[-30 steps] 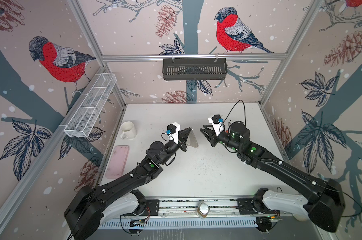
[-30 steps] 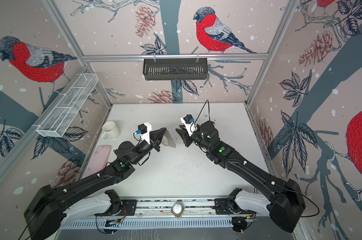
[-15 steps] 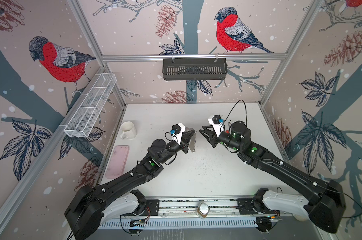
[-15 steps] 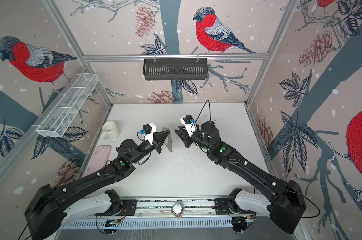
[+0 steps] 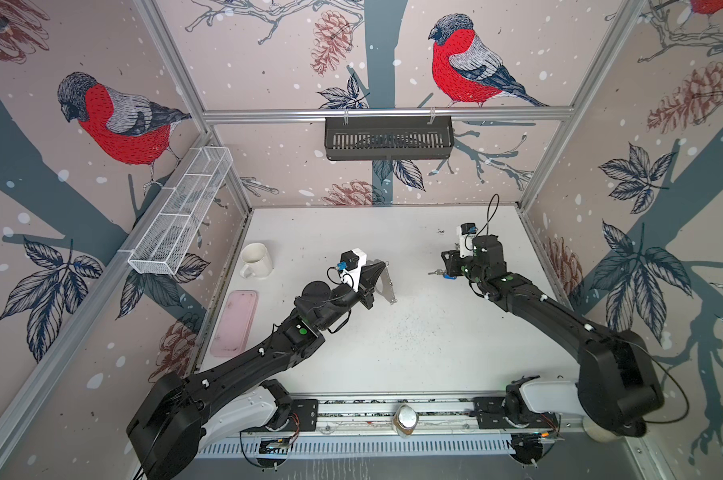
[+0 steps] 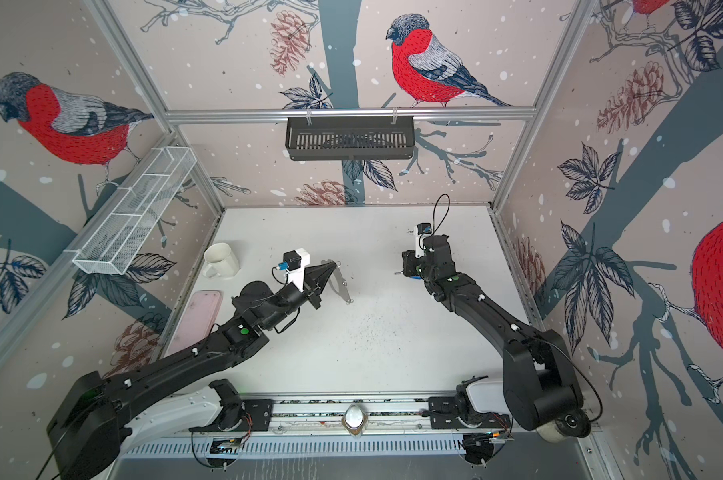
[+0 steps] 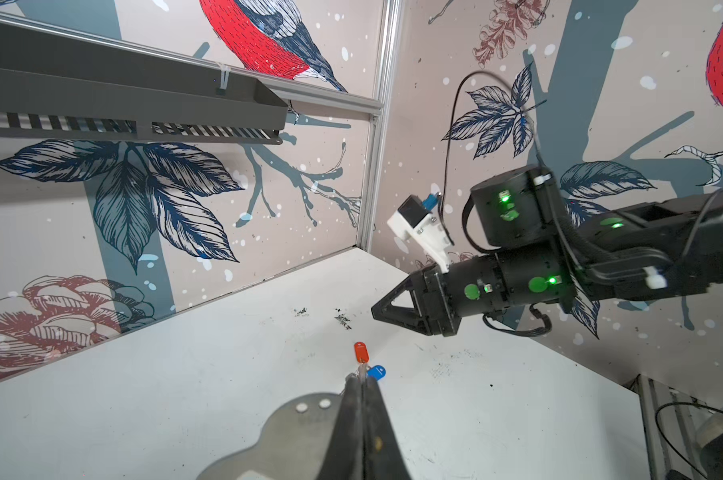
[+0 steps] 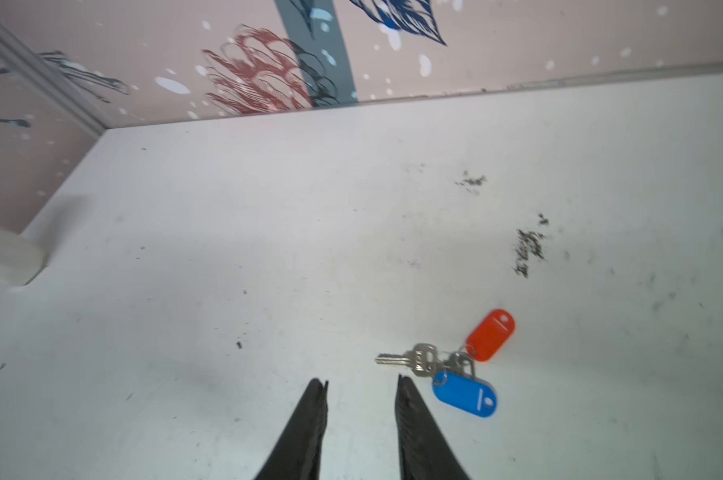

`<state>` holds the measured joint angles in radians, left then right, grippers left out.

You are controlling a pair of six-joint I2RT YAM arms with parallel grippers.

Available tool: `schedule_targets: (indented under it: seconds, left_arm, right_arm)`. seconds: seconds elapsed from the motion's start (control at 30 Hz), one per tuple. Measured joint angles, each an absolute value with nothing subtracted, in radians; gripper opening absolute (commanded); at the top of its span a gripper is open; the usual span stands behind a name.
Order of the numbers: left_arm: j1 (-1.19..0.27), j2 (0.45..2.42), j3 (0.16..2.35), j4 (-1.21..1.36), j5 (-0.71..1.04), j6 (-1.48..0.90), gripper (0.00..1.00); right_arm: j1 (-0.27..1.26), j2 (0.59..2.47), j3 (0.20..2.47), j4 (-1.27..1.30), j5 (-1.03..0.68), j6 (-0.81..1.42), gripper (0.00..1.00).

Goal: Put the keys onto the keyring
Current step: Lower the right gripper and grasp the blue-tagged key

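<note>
Next, my right gripper should close on the wide head (image 5: 441, 272) (image 8: 425, 362) of the silver key that carries the blue tag.
The keys (image 8: 422, 359) lie flat on the white table, silver, with a red tag (image 8: 490, 334) and a blue tag (image 8: 463, 392). My right gripper (image 8: 362, 384) is open just beside them, one fingertip close to the blue tag, nothing between its jaws. In both top views the keys (image 5: 438, 273) sit at the tip of the right gripper (image 5: 449, 266). My left gripper (image 7: 362, 382) is shut on a flat grey metal plate. The plate (image 5: 387, 282) is held on edge above the table middle by the left gripper (image 5: 378, 268).
A white mug (image 5: 256, 259) and a pink oblong tray (image 5: 235, 322) stand along the left side. A black basket (image 5: 389, 137) hangs on the back wall, a wire shelf (image 5: 181, 216) on the left wall. Dark crumbs (image 8: 528, 249) lie near the keys.
My right gripper has drawn back to the right, away from the left gripper. The left gripper with the plate has stayed almost in place.
</note>
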<state>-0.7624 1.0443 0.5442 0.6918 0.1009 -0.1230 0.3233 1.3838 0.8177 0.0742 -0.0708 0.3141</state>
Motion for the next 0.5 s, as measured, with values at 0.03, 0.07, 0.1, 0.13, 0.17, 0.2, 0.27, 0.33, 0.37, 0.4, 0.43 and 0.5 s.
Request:
schedule_targets:
  seconds: [0.03, 0.07, 0.1, 0.13, 0.17, 0.2, 0.27, 0.33, 0.37, 0.4, 0.43, 0.5]
  left_arm:
    - [-0.762, 1.039, 0.541, 0.692, 0.101, -0.123, 0.0]
    - [-0.762, 1.034, 0.537, 0.692, 0.1, -0.123, 0.0]
    - [-0.762, 1.028, 0.533, 0.692, 0.099, -0.123, 0.0]
    - [-0.762, 1.024, 0.53, 0.692, 0.097, -0.123, 0.0]
    - [-0.762, 1.018, 0.527, 0.692, 0.095, -0.123, 0.0]
    - [-0.762, 1.014, 0.525, 0.692, 0.092, -0.123, 0.0]
    - [-0.762, 1.005, 0.522, 0.691, 0.08, -0.123, 0.0]
    - [-0.762, 0.996, 0.517, 0.691, 0.076, -0.123, 0.0]
    - [-0.762, 0.992, 0.516, 0.69, 0.075, -0.123, 0.0]
    - [-0.762, 0.989, 0.514, 0.688, 0.075, -0.123, 0.0]
    - [-0.762, 0.984, 0.513, 0.685, 0.074, -0.123, 0.0]
    - [-0.762, 0.976, 0.512, 0.683, 0.071, -0.123, 0.0]
  right_arm:
    - [0.313, 1.409, 0.82, 0.07, -0.065, 0.315, 0.33]
    - [0.306, 1.439, 0.825, 0.066, -0.045, 0.316, 0.33]
    - [0.303, 1.472, 0.834, 0.06, -0.028, 0.318, 0.33]
    - [0.303, 1.502, 0.844, 0.058, -0.026, 0.318, 0.33]
    - [0.303, 1.538, 0.855, 0.057, -0.017, 0.318, 0.32]
    - [0.303, 1.574, 0.868, 0.054, -0.001, 0.319, 0.31]
    - [0.303, 1.642, 0.894, 0.053, 0.011, 0.322, 0.28]
    - [0.303, 1.7, 0.919, 0.048, 0.025, 0.337, 0.26]
    - [0.303, 1.726, 0.928, 0.046, 0.029, 0.338, 0.26]
    - [0.303, 1.743, 0.931, 0.045, 0.034, 0.342, 0.25]
    - [0.303, 1.755, 0.933, 0.045, 0.037, 0.345, 0.25]
    - [0.303, 1.773, 0.933, 0.045, 0.046, 0.363, 0.25]
